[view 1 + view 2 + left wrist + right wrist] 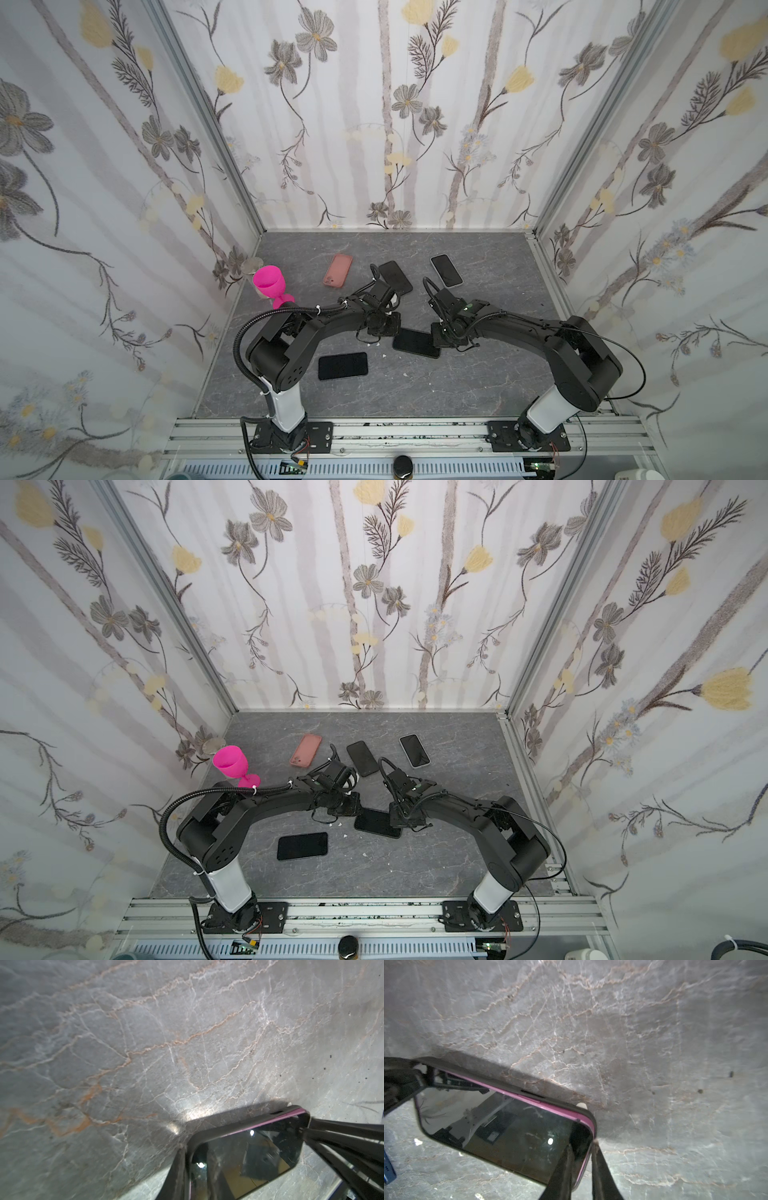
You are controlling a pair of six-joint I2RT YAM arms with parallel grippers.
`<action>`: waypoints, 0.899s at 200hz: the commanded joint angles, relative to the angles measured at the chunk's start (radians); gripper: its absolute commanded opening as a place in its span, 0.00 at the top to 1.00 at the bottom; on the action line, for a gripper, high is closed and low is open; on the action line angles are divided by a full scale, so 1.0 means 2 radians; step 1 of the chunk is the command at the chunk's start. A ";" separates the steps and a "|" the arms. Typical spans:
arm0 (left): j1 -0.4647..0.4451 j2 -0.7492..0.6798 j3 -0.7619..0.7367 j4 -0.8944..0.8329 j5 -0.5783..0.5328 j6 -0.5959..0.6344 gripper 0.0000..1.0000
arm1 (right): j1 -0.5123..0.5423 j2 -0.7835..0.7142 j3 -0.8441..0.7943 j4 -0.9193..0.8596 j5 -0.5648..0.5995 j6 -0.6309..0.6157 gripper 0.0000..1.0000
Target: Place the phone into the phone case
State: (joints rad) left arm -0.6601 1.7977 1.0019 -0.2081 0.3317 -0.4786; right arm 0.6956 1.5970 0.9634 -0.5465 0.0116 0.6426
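My right gripper should lift clear and grip across the phone's width [417, 342], because it is at the case's corner and the phone's pink edge stands out along the case's long side.
A phone [415, 343] [376, 823] with a pink rim and dark glass lies flat mid-table inside a black phone case [234, 1124] [483, 1072]. The pink rim still shows along one long side. My left gripper [384, 328] [347, 806] is at its left end. In the left wrist view this gripper [195, 1153] is part open across the case's end wall, one finger outside and one on the glass. My right gripper [440, 338] [401, 816] is at the right end. In the right wrist view it [582, 1145] straddles the phone's corner; whether it pinches is unclear.
Behind the arms lie a pink case [338, 270], a black slab [395, 277] and a white-edged phone [446, 270]. Another black slab [343, 365] lies front left. A magenta goblet [270, 284] stands by the left wall. Small white crumbs [384, 356] dot the grey marble table [478, 386].
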 commanded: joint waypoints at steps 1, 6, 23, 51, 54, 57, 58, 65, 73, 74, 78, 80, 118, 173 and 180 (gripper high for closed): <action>0.002 -0.003 -0.002 -0.009 -0.008 -0.002 0.82 | -0.004 -0.023 0.013 -0.017 0.024 -0.001 0.81; 0.001 -0.003 -0.002 -0.009 -0.008 -0.002 0.82 | -0.006 -0.024 0.013 -0.018 0.024 -0.002 0.81; 0.002 -0.002 -0.002 -0.009 -0.008 -0.003 0.82 | -0.009 -0.023 0.012 -0.019 0.021 -0.004 0.82; 0.002 -0.004 -0.002 -0.008 -0.006 -0.003 0.82 | -0.009 -0.011 0.006 -0.012 0.017 -0.007 0.84; 0.002 -0.004 -0.001 -0.009 -0.007 -0.004 0.82 | -0.010 -0.010 0.005 -0.010 0.016 -0.007 0.84; 0.002 -0.004 -0.001 -0.008 -0.007 -0.003 0.82 | -0.010 -0.008 0.004 -0.009 0.015 -0.007 0.85; 0.002 -0.004 -0.001 -0.009 -0.006 -0.003 0.82 | -0.010 -0.008 0.004 -0.009 0.015 -0.007 0.85; 0.002 -0.005 0.000 -0.009 -0.007 -0.003 0.82 | -0.010 -0.005 0.003 -0.005 0.013 -0.007 0.85; 0.001 -0.005 0.000 -0.010 -0.007 -0.003 0.82 | -0.010 -0.004 0.001 -0.002 0.010 -0.008 0.86; 0.002 -0.005 0.000 -0.010 -0.007 -0.003 0.82 | -0.010 -0.004 0.001 -0.001 0.010 -0.008 0.86; 0.001 -0.006 0.000 -0.011 -0.006 -0.002 0.82 | -0.010 -0.004 0.000 0.000 0.008 -0.008 0.86; 0.002 -0.006 0.000 -0.011 -0.006 -0.002 0.82 | -0.010 -0.004 0.000 0.001 0.008 -0.008 0.87; 0.002 -0.007 -0.001 -0.011 -0.007 -0.002 0.82 | -0.011 0.023 -0.010 0.010 0.001 -0.009 0.88; 0.002 -0.005 0.001 -0.011 -0.006 -0.002 0.82 | -0.012 0.036 -0.015 0.016 -0.007 -0.010 0.89; 0.002 -0.005 0.001 -0.011 -0.006 -0.002 0.82 | -0.011 0.033 -0.015 0.016 -0.007 -0.010 0.89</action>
State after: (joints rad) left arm -0.6582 1.7916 1.0012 -0.2176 0.3256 -0.4786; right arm 0.6720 1.6688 0.9363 -0.5323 0.0105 0.6266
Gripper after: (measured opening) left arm 0.181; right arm 0.114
